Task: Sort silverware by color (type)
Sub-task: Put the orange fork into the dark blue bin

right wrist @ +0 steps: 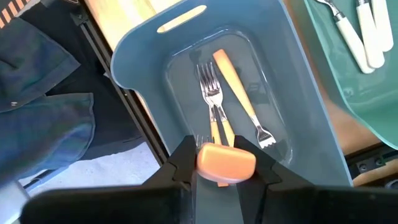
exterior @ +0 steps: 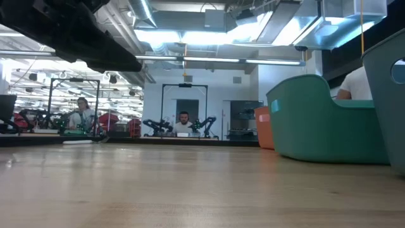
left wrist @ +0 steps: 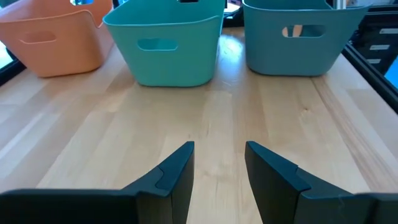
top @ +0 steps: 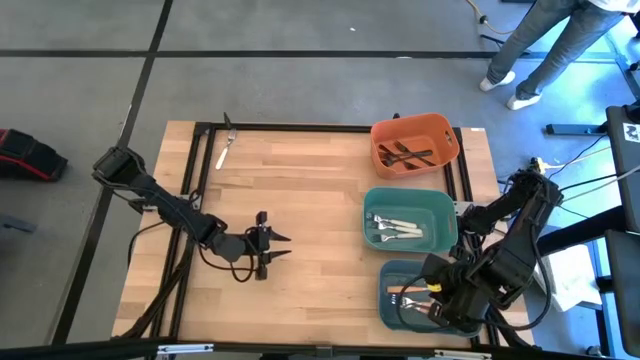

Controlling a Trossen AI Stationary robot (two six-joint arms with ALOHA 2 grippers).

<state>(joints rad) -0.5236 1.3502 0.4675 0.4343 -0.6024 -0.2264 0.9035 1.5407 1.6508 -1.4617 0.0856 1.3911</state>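
Next, my right gripper releases its fork in the blue bin (top: 402,287) (right wrist: 250,106), along the orange handle that is closest to the teal bin.
Three bins stand along the table's right side. The orange bin (top: 415,145) holds dark forks, the teal bin (top: 405,222) holds forks with pale handles, and the blue bin (right wrist: 217,81) holds forks with orange-tan handles (right wrist: 239,93). One more fork (top: 224,146) lies flat by the far left corner. My right gripper (right wrist: 225,163) hovers over the blue bin (top: 425,300), shut on an orange-handled fork. My left gripper (top: 278,246) is open above bare wood left of centre, its fingers pointing at the bins (left wrist: 217,165). My right gripper pinches an orange-handled fork by its handle's free end (right wrist: 226,163) between the two fingers, coming from above and pointing down. The fork is lifted clear and hangs below the fingers into the blue bin, head downward; the handle hides most of the rest.
A black frame runs round the table's edges (top: 200,130). Open wood (top: 310,200) lies between the left gripper and the bins. A person's legs (top: 540,50) stand beyond the far right corner; people sit at desks in the room behind (exterior: 183,123).
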